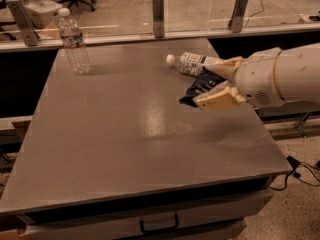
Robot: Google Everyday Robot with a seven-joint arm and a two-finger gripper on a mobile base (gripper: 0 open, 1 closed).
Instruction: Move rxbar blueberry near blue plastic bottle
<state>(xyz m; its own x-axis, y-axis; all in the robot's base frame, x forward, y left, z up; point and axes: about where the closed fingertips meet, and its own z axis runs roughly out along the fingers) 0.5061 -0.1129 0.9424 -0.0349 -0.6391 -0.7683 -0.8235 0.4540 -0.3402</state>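
Observation:
The robot's gripper should set the rxbar blueberry down next to the bottom end of the blue plastic bottle (pixel 233 79), away from the bottle's white cap.
The rxbar blueberry (pixel 201 86), a dark navy wrapper with white text, is held between the two tan fingers of my gripper (pixel 218 84) at the right side of the table, lifted a little above the surface. The gripper is shut on the bar. The clear plastic bottle (pixel 192 62), with a white cap and a white-and-pale-blue label, lies on its side just behind the bar and the upper finger, very close to them. My white arm (pixel 280 76) comes in from the right.
A tall clear ribbed water bottle (pixel 73 41) stands at the back left of the grey table (pixel 125 134). A glass barrier with metal posts (pixel 158 6) runs along the table's back edge. A drawer handle (pixel 159 225) shows below the front edge.

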